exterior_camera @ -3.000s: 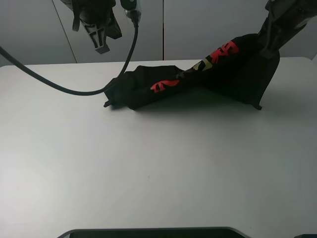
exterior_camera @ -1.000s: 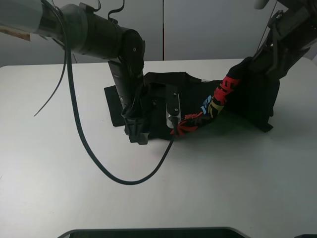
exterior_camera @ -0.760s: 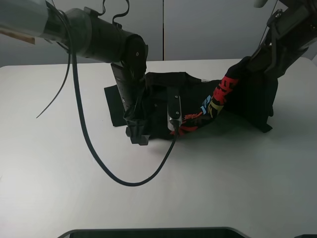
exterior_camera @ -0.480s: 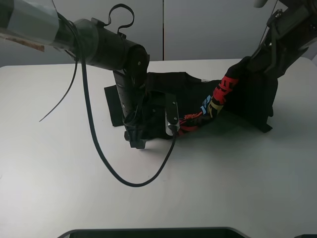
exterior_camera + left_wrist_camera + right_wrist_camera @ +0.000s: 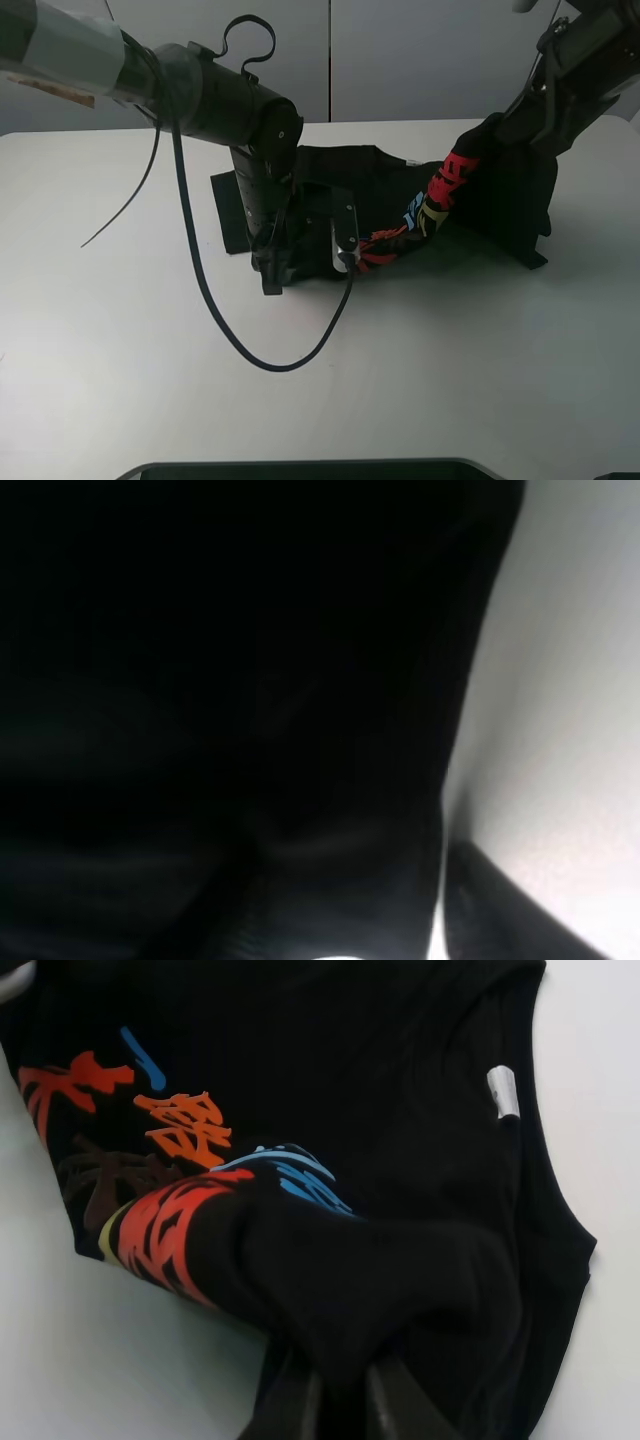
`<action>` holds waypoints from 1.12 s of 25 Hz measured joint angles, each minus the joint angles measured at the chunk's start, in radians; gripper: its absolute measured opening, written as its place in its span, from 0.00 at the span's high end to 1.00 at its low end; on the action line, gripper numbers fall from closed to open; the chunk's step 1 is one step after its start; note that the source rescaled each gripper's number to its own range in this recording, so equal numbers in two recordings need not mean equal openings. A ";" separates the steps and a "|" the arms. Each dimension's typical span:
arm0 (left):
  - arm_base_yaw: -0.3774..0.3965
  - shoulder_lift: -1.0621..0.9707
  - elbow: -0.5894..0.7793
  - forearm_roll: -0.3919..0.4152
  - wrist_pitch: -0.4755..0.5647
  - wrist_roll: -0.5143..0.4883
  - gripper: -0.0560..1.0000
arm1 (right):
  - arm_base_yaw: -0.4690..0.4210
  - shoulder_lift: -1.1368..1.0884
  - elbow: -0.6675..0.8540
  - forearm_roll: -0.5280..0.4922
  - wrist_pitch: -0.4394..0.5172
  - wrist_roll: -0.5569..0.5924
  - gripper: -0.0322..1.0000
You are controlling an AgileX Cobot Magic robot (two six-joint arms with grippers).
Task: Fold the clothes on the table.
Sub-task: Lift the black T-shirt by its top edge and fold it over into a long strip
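Note:
The T-shirt's front edge slopes up from a low end to my right gripper, so next my left gripper pinches that low end point(image 5: 308, 266) before both grippers lift the edge and swing it outward.
A black T-shirt point(image 5: 400, 190) with red, orange and blue print lies on the white table point(image 5: 450, 360). Its right part is lifted off the table. My right gripper point(image 5: 535, 115) is shut on that raised part; in the right wrist view the cloth point(image 5: 330, 1110) bunches between the gripper's point(image 5: 340, 1395) fingers. My left gripper point(image 5: 272, 268) is down on the shirt's front left edge. In the left wrist view black cloth point(image 5: 200, 680) fills the left and middle, with the white table down the right side, and the jaws do not show clearly.
The left arm's black cable point(image 5: 215, 320) loops down over the table in front of the shirt. A dark rounded edge point(image 5: 310, 468) runs along the table's front. Grey wall panels stand behind the table.
The left arm came down from the back onto the shirt's front left edge and has since shifted slightly. The right gripper has lowered and holds the raised cloth almost still.

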 joint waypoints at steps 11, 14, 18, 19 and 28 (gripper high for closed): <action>0.000 0.004 0.000 -0.004 -0.030 -0.003 0.24 | 0.000 0.000 0.000 0.000 0.000 0.000 0.97; 0.000 0.008 -0.002 -0.004 -0.041 -0.003 0.43 | 0.000 0.000 0.000 0.002 0.000 0.000 0.97; 0.000 0.010 -0.004 0.010 -0.063 -0.005 0.82 | 0.000 0.000 0.000 0.002 0.000 0.000 0.97; 0.000 0.010 -0.004 0.018 -0.067 -0.005 0.89 | 0.000 0.000 0.000 0.002 0.000 0.000 0.97; 0.000 -0.023 -0.001 0.028 0.008 0.001 0.93 | 0.000 0.000 0.000 0.002 0.013 0.000 0.97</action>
